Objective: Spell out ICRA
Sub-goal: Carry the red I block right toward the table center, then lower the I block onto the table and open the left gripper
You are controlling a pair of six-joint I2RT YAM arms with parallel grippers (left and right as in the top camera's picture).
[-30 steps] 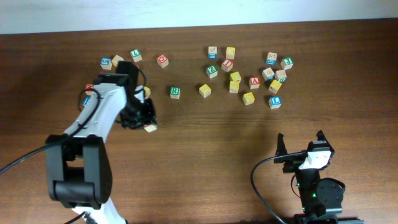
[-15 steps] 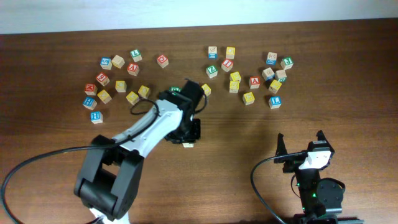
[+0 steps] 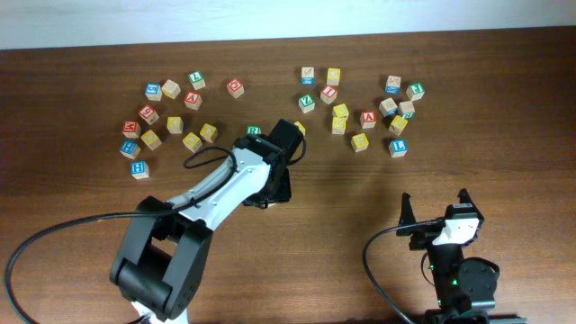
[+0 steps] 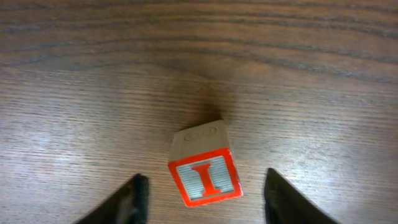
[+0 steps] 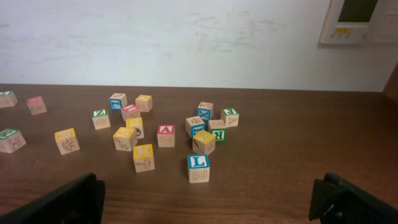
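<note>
The red I block sits crooked to the left gripper's fingers, so that gripper should close on its sides (image 4: 231,163) and straighten it before fetching the C block.
The red-framed I block (image 4: 202,163) lies on the wood in the left wrist view, slightly skewed. My left gripper (image 4: 205,177) is open around it, both fingers well apart from its sides. From overhead the left gripper (image 3: 277,187) is at mid-table and hides the I block. A green R block (image 3: 254,131) sits just behind the arm. A red A block (image 3: 368,118) lies in the right cluster and shows in the right wrist view (image 5: 165,135). I cannot read a C on any yellow block. My right gripper (image 3: 436,209) is open and empty at the front right.
A cluster of letter blocks (image 3: 171,112) lies at the back left and another (image 3: 360,103) at the back right. A blue L block (image 5: 198,167) is the nearest block ahead of the right gripper (image 5: 208,205). The left arm's cable (image 3: 54,236) loops at the front left.
My left gripper has carried the I block from the left cluster rightward to mid-table. In the last half second it settled over the block, which now lies between open jaws. The right arm is still.
</note>
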